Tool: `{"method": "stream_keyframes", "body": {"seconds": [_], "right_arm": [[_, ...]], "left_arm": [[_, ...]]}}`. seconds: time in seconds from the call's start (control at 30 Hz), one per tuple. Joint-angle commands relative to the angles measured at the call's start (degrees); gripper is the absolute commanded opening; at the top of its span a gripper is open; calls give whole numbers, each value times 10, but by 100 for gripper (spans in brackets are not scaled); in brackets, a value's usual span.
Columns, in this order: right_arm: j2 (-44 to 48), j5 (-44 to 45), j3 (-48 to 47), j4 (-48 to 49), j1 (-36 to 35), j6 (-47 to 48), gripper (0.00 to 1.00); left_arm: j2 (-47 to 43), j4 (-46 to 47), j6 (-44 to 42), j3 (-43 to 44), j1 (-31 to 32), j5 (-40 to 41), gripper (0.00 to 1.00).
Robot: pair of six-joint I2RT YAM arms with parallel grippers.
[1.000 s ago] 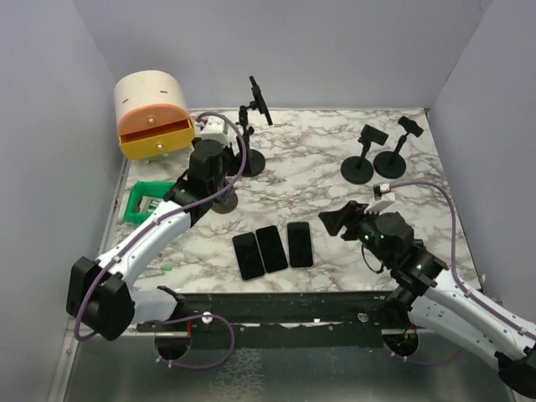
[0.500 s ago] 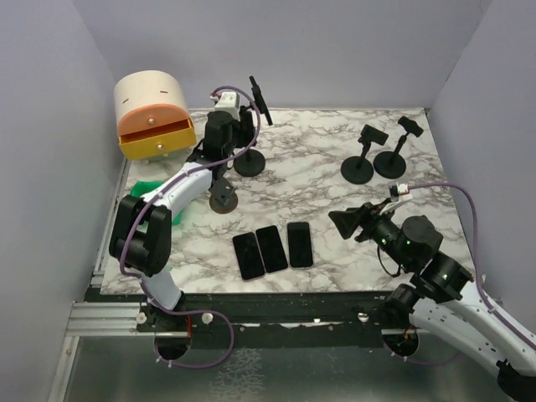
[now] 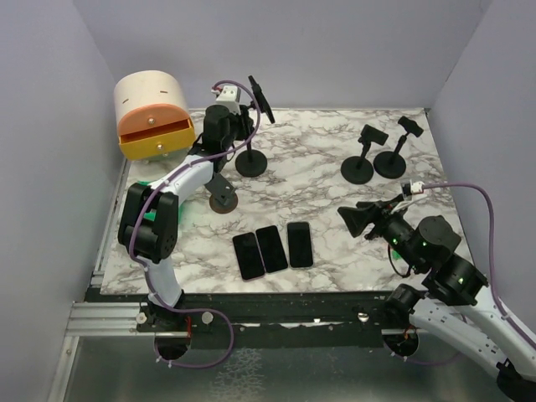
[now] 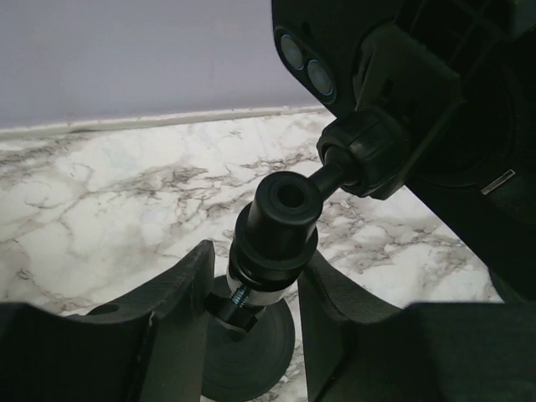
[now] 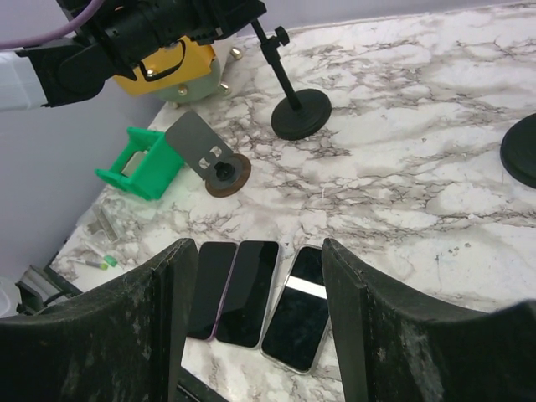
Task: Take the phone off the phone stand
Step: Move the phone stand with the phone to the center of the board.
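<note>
My left gripper needs to let go of the black phone stand on the marble table [image 3: 289, 203] just behind the flat phones.
The black phone stand [image 3: 251, 161] stands at the back left of centre and holds a black phone [image 3: 260, 98] tilted at its top. My left gripper [image 3: 240, 127] is at the stand's pole just below the phone. In the left wrist view its fingers [image 4: 180, 293] are closed on the stand's neck joint [image 4: 276, 219]. The phone's back [image 4: 435, 100] fills the upper right of that view. My right gripper [image 3: 356, 219] is open and empty, hovering right of three phones [image 3: 271, 247] that lie flat.
A beige and orange drawer box [image 3: 153, 113] stands at the back left. A brown round stand with a grey plate [image 5: 209, 159] and a green holder [image 5: 142, 163] lie left of the phone stand. Two empty black stands [image 3: 373, 157] are at the back right.
My left gripper has moved from the brown stand back and slightly down to the phone stand's pole. My right arm has drawn back to the right.
</note>
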State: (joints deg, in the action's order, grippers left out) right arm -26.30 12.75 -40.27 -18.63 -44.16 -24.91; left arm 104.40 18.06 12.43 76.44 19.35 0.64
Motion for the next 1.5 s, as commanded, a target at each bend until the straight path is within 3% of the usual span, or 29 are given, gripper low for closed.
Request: {"method": "stream_keyframes", "body": {"seconds": [0.0,0.1,0.53,0.77,1.03,1.17,1.3,1.47], "right_arm": [[8,17,-21,-32,-1,26,65],[13,16,-26,-36,0,35,65],[31,-26,-21,-38,-1,51,65],[35,-54,-7,-28,-1,46,65],[29,-52,29,13,0,53,66],[24,-17,56,77,0,42,73],[-32,-14,15,85,0,54,83],[-109,-17,-40,81,0,62,85]], "left_arm": [[0,65,-2,-2,2,-76,16],[-10,77,-8,-5,2,-118,0],[-61,165,9,-32,17,-436,0],[-43,168,0,-25,34,-546,0],[5,172,-3,0,46,-598,0],[13,177,-7,-12,49,-606,0],[8,180,-27,-35,53,-595,0],[13,180,-24,-39,55,-579,0]]}}
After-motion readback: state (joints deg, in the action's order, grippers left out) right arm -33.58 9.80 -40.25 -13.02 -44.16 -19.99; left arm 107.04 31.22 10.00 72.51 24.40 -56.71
